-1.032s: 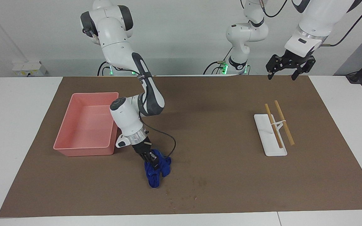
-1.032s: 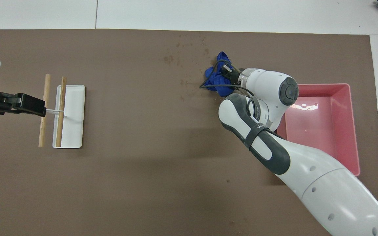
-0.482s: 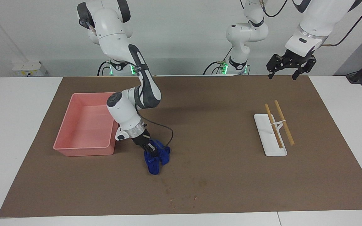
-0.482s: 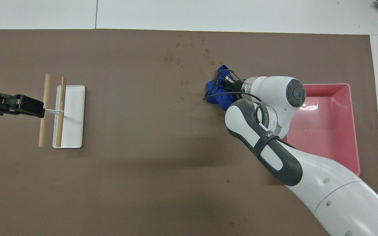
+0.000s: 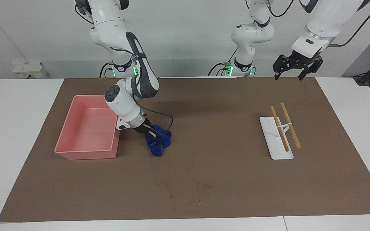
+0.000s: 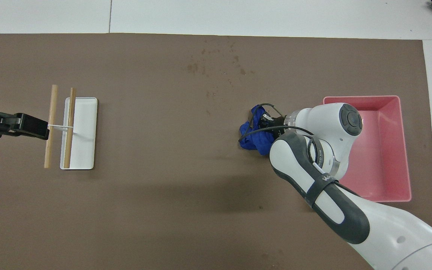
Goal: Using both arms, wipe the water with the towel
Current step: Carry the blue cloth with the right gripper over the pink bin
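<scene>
My right gripper will release the deep-blue towel in the pink tray [image 6: 343, 167], against the tray's side that faces the white rack.
The deep-blue towel [image 5: 158, 143] is a bunched lump held in my right gripper [image 5: 152, 134], which is shut on it. It hangs low at the brown mat, beside the pink tray's corner; it also shows in the overhead view [image 6: 254, 134] with the right gripper [image 6: 267, 122] on it. The water [image 5: 188, 192] is a patch of faint dark speckles farther from the robots than the towel, near the mat's edge [image 6: 219, 63]. My left gripper [image 5: 293, 69] is open and empty, raised over the mat's edge at the left arm's end, and waits.
The pink tray [image 5: 85, 154] stands at the right arm's end of the mat [image 6: 366, 100]. A white rack with two wooden sticks [image 5: 276, 138] lies at the left arm's end [image 6: 83, 135]. White table surrounds the mat.
My right gripper has drawn the towel toward the robots, away from the water speckles, to beside the pink tray. The left arm has barely moved.
</scene>
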`<state>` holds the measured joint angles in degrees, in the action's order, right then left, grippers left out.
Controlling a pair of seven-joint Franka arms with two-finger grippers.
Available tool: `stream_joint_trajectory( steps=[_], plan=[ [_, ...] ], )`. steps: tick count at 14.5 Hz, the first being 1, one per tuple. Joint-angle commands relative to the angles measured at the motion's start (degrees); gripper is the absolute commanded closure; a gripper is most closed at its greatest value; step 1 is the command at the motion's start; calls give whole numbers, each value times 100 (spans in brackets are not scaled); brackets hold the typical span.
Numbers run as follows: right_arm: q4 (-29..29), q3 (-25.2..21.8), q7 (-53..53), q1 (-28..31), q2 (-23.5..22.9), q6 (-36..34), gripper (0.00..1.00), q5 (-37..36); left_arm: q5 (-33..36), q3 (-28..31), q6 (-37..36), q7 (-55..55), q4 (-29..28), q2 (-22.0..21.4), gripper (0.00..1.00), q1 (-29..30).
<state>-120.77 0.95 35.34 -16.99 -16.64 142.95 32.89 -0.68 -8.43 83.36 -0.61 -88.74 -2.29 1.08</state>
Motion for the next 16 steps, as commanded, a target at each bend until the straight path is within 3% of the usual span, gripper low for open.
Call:
stream_joint_trajectory(
  steps=[1, 4, 9, 12, 16],
  plan=[
    [-1017, 19, -10, 3, 678, -337, 100, 33, 33, -45, -30, 78, -153, -149, 0, 67],
    [-1002, -60, 104, 160, 1267, -1432, 100, -10, 33, -45, -30, 78, -153, -149, 0, 76],
    [-168, -60, 728, 442, 1918, -2945, 100, -1388, 33, -45, -30, 78, -153, -149, 0, 173],
    [649, -51, 650, 793, 1946, -3694, 100, -2082, 33, -36, -30, 78, -153, -149, 0, 296],
    [1117, -42, -182, 1337, 1911, -3836, 100, -2629, 33, -27, -30, 78, -153, -149, 0, 252]
  ],
)
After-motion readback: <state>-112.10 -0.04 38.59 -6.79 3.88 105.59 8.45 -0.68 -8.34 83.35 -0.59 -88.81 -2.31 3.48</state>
